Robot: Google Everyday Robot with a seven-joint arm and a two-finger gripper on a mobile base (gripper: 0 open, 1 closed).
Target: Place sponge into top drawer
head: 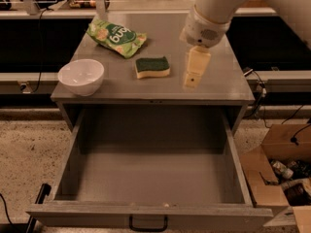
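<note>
My right gripper will next close on the sponge [153, 67], between the white bowl and the gripper.
The sponge [152, 66], dark green on top with yellow foam below, lies flat on the grey cabinet top [218, 84], near its middle. The top drawer [155, 178] is pulled wide open below, with a bare grey bottom and a black handle [148, 223] on its front panel. My right gripper hangs over the cabinet top, a short way to the right of the sponge and apart from it. It holds nothing.
A white bowl [81, 76] stands at the cabinet top's front left. A green snack bag [115, 37] lies behind the sponge. A cardboard box [282, 174] with clutter sits on the floor at the right. A counter runs along the back.
</note>
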